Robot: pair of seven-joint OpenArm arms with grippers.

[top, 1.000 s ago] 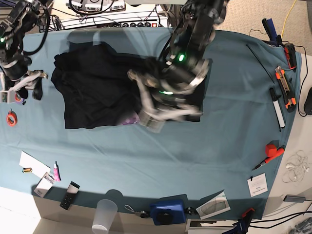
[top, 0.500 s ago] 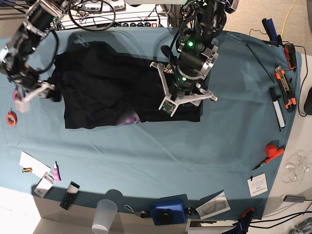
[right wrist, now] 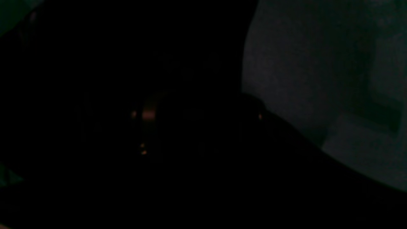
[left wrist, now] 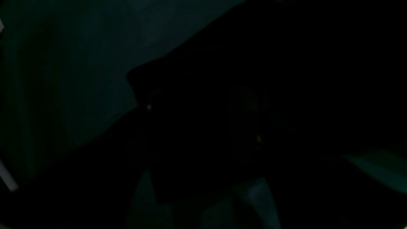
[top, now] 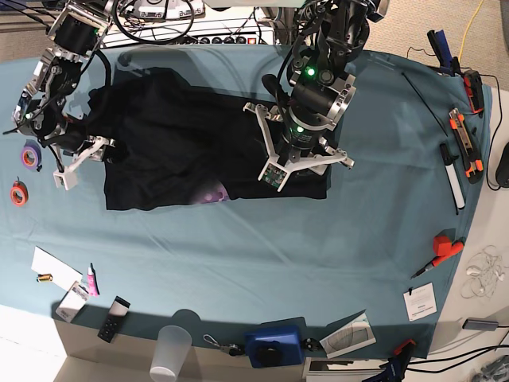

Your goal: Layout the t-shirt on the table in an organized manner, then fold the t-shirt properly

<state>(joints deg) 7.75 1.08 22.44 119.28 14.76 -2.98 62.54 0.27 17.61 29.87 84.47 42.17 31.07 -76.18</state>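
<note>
Next, I close my right gripper on the middle of the black t-shirt's edge [top: 107,155] [right wrist: 198,114] that faces the purple tape roll.
The black t-shirt [top: 175,151] lies spread and crumpled on the far half of the teal table [top: 262,263], with a bit of purple print [top: 211,193] at its near edge. My left gripper [top: 310,169] hangs open over the shirt's right end, white fingers [top: 272,163] wide apart with nothing between them. My right gripper [top: 84,163] stands open at the shirt's left edge, just above the cloth. Both wrist views are very dark. The left wrist view shows only black t-shirt [left wrist: 254,95] against the table [left wrist: 63,63]. The right wrist view likewise shows t-shirt [right wrist: 127,63] against the table.
A purple tape roll [top: 30,155] and an orange one [top: 17,192] lie at the left edge. Hand tools [top: 465,143] and a red tool [top: 445,247] line the right edge. A plastic cup [top: 171,350], a blue box [top: 274,346] and papers [top: 52,267] sit along the near edge.
My right arm has swung in from the table's left edge to the shirt's left side. My left gripper turned and shifted over the shirt's right end, then held still.
</note>
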